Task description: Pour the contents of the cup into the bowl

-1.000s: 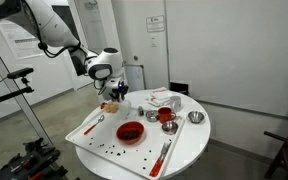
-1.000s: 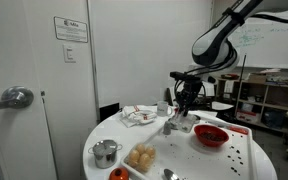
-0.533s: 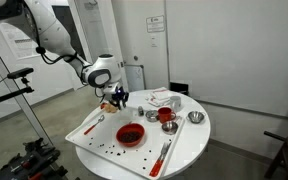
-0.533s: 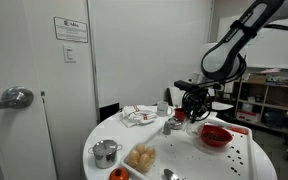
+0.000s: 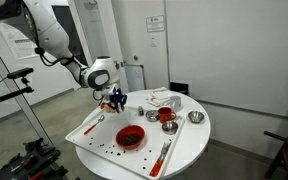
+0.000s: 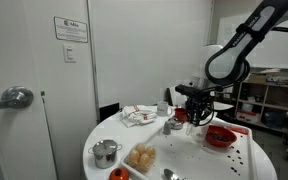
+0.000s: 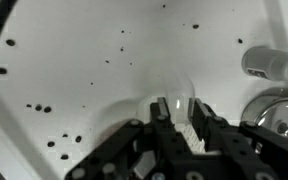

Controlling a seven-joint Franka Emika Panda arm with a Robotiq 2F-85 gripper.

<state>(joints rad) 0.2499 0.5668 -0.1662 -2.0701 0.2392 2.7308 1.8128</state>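
Next, the gripper releases the clear cup on the white tray [image 5: 111, 114] [image 7: 138, 92], between the tray's far edge and the red bowl. The cup is now held above the tray.
My gripper [image 5: 116, 97] hangs over the far side of the white tray [image 5: 84, 138], a short way from the red bowl [image 5: 130, 134]. In an exterior view the gripper [image 6: 196, 108] sits just left of the bowl [image 6: 220, 136]. In the wrist view the gripper [image 7: 179, 113] has its jaws closed on a clear cup [image 7: 177, 88], held above the tray [image 7: 74, 60]. Dark bits [image 7: 44, 108] lie scattered on the tray. I cannot see what is in the cup. The bowl is out of the wrist view.
A red cup [image 5: 166, 116], a metal bowl [image 5: 194, 117], crumpled napkins [image 5: 164, 98] and a red-handled utensil [image 5: 164, 152] lie on the round table. A small metal pot [image 6: 105, 152] and eggs sit near its edge. Metal vessels [image 7: 274, 65] lie right of the gripper.
My gripper has moved down and sideways with the cup, closer to the tray and the red bowl. Nothing on the table has moved.
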